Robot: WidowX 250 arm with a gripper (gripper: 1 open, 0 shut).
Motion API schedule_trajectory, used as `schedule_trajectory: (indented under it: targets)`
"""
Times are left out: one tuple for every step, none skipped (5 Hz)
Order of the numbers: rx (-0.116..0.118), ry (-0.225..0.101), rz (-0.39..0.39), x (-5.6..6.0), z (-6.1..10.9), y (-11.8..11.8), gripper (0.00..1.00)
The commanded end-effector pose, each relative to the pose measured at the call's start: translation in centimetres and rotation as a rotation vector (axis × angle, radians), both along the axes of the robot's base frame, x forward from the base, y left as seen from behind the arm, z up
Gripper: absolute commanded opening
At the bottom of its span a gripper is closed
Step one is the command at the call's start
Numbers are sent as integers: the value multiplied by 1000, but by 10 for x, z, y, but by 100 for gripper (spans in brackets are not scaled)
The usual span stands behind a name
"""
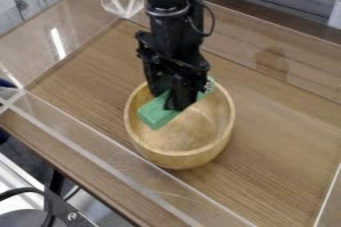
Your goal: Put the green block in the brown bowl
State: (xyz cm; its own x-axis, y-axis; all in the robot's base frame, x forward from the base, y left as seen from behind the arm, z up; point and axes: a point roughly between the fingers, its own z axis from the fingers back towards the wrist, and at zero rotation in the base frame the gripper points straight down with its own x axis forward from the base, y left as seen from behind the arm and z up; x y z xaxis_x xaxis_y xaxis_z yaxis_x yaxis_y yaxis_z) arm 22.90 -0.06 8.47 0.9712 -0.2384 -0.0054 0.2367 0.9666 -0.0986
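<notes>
Next, my gripper releases the green block on the middle of the brown bowl's wooden bottom (182,129).
The brown bowl (184,131) is a round light wooden bowl sitting on the table near the front middle. My gripper (174,100) hangs from above with its black fingers down inside the bowl's back half. It is shut on the green block (162,112), a bright green bar that tilts down to the left from between the fingers. The block's lower end is inside the bowl's rim, close to the inner left wall; whether it touches the wood I cannot tell.
The table top (286,102) is brown wood grain, enclosed by clear plastic walls (80,146) along the front and left. Black cables (34,206) lie outside the front left corner.
</notes>
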Motion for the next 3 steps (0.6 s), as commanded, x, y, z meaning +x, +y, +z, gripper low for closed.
schedule_trajectory:
  targets:
    - [7,-24,-14,4,2,-1,0]
    - [8,-14,-21,2,-3,-2,0]
    - [9,-4,-27,1,-8,-2,0]
